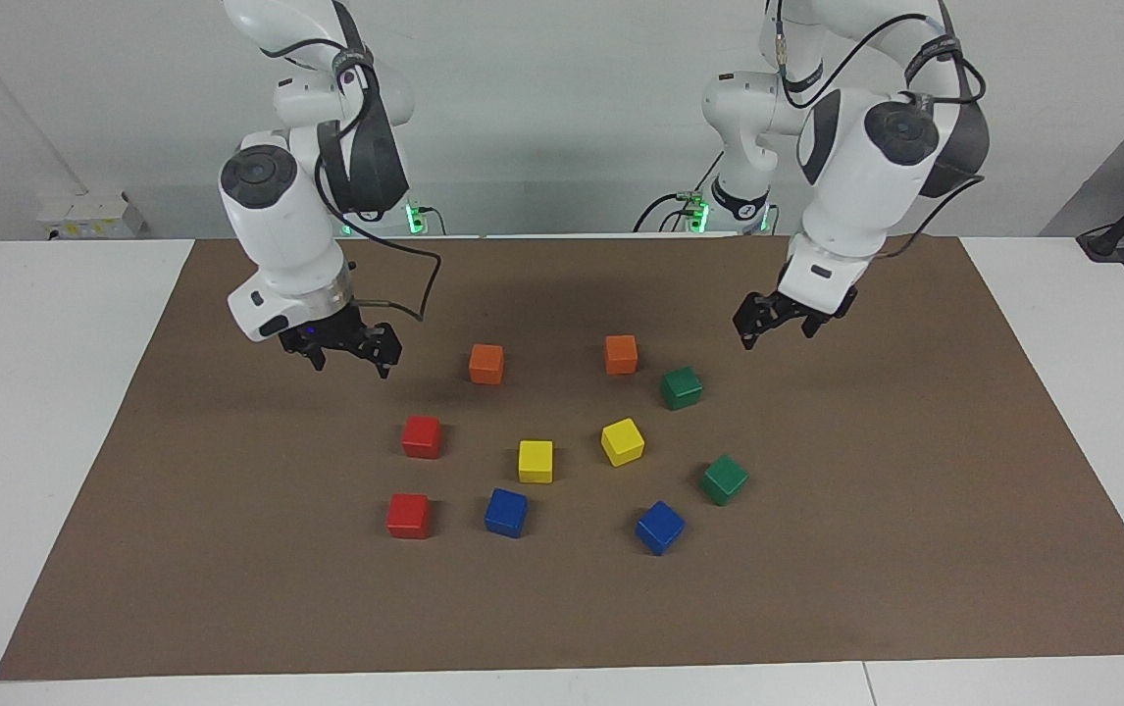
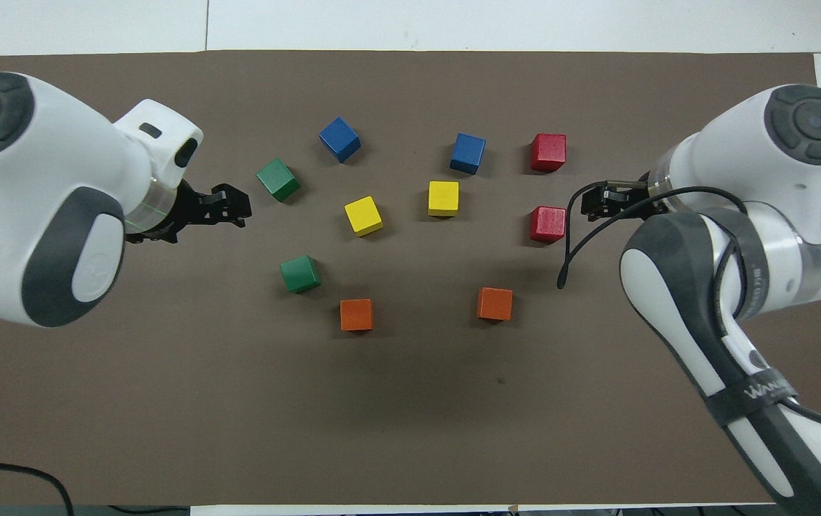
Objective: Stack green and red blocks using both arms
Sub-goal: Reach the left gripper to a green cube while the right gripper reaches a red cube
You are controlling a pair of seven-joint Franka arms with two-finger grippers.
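Observation:
The nearer red block is the one closer to the orange cubes. My right gripper will next close on the sides of the nearer red block (image 2: 547, 223).
Two green blocks lie apart on the brown mat toward the left arm's end: one nearer the robots (image 1: 682, 387) (image 2: 300, 274), one farther (image 1: 724, 479) (image 2: 278, 179). Two red blocks lie toward the right arm's end, one nearer (image 1: 422, 436) (image 2: 548, 223) and one farther (image 1: 408, 515) (image 2: 548, 152). My left gripper (image 1: 776, 336) (image 2: 238, 208) hangs open and empty over the mat beside the green blocks. My right gripper (image 1: 352, 365) (image 2: 591, 204) hangs open and empty over the mat beside the nearer red block. Neither gripper touches a block.
Two orange cubes (image 1: 486, 363) (image 1: 621, 354) lie nearest the robots. Two yellow cubes (image 1: 536, 461) (image 1: 622, 441) sit in the middle of the group, and two blue cubes (image 1: 506, 512) (image 1: 660, 527) lie farthest. The brown mat (image 1: 866, 549) covers a white table (image 1: 32, 392).

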